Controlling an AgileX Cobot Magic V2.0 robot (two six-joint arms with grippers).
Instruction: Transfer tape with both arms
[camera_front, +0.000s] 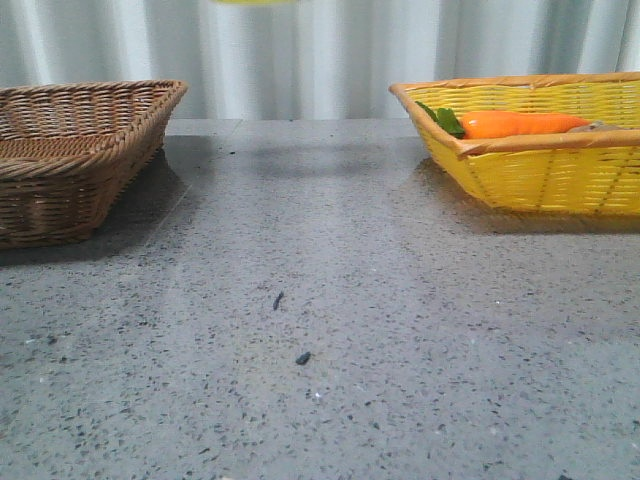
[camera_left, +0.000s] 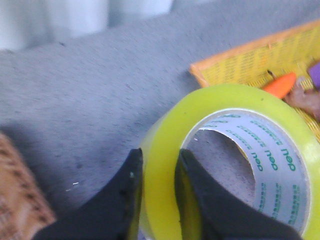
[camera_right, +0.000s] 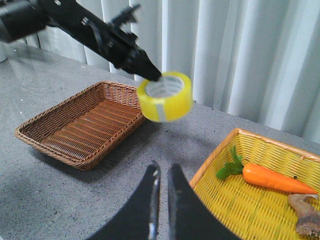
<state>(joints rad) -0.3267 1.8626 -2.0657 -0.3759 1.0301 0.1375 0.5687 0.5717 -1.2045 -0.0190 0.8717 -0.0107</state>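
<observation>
Next, I let go of the tape with my left gripper inside the empty brown wicker basket (camera_front: 38, 135). The tape now hangs high between the two baskets.
The tape (camera_left: 220, 100), a yellow roll with a white core printed in green, hangs in the air in my left gripper (camera_left: 159, 170). The gripper is shut on the roll's wall, one finger outside and one inside the core. The right wrist view shows the left gripper (camera_right: 150, 75) holding the tape (camera_right: 165, 96) high between the two baskets. In the front view only a yellow sliver of the tape (camera_front: 255, 2) shows at the top edge. My right gripper (camera_right: 163, 172) is shut and empty, with a thin slit between its fingers. It is above the table, well short of the tape.
A brown wicker basket (camera_front: 70, 150) stands at the left and shows empty in the right wrist view (camera_right: 80, 125). A yellow basket (camera_front: 520, 170) at the right holds an orange carrot (camera_front: 520, 124) with green leaves and a brownish object (camera_right: 305, 210). Grey speckled table (camera_front: 300, 300) lies between.
</observation>
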